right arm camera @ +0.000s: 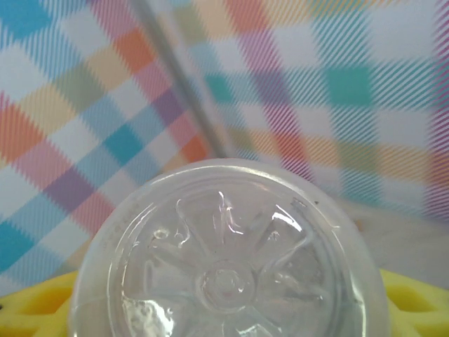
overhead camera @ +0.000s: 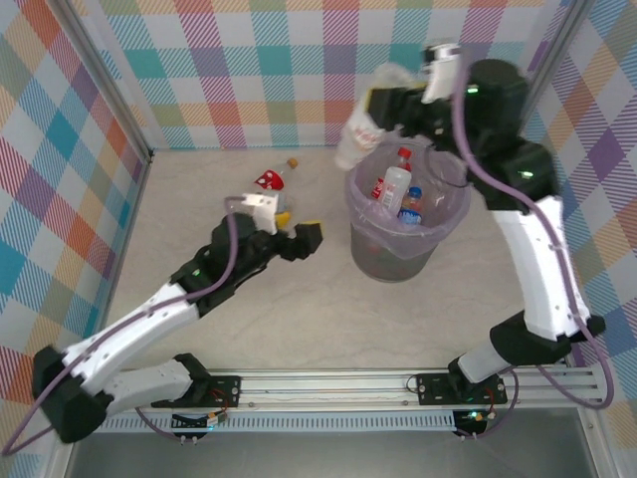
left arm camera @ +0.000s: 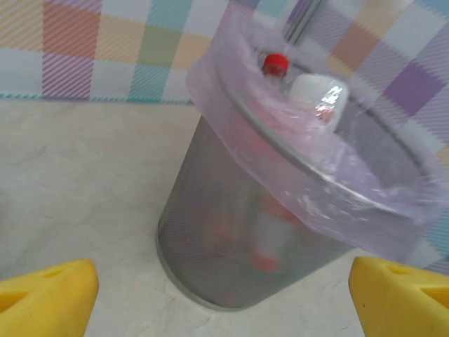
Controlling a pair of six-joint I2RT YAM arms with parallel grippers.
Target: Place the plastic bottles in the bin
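Observation:
The robot's right gripper should release the clear plastic bottle, which hangs tilted over the bin's rim, in the bin (overhead camera: pixel 386 182), between the red-capped bottle and the side of the lavender bag.
The bin (overhead camera: pixel 370 249), grey mesh lined with a lavender bag, stands right of centre and holds several plastic bottles (overhead camera: pixel 396 185). My right gripper (overhead camera: pixel 376 108) is shut on a clear plastic bottle (overhead camera: pixel 355 139) hanging tilted over the bin's back left rim. In the right wrist view that bottle's moulded base (right arm camera: pixel 228 270) sits between my yellow fingers (right arm camera: pixel 28 309). My left gripper (overhead camera: pixel 296 226) is open and empty just left of the bin. Its yellow fingertips (left arm camera: pixel 45 295) frame the bin's mesh wall (left arm camera: pixel 231 232). A red-capped bottle (left arm camera: pixel 275 63) shows above the rim.
One bottle with a red label and orange cap (overhead camera: pixel 271 180) lies on the table behind my left gripper. Checked walls close the back and both sides. A metal rail (overhead camera: pixel 328 383) runs along the near edge by the arm bases.

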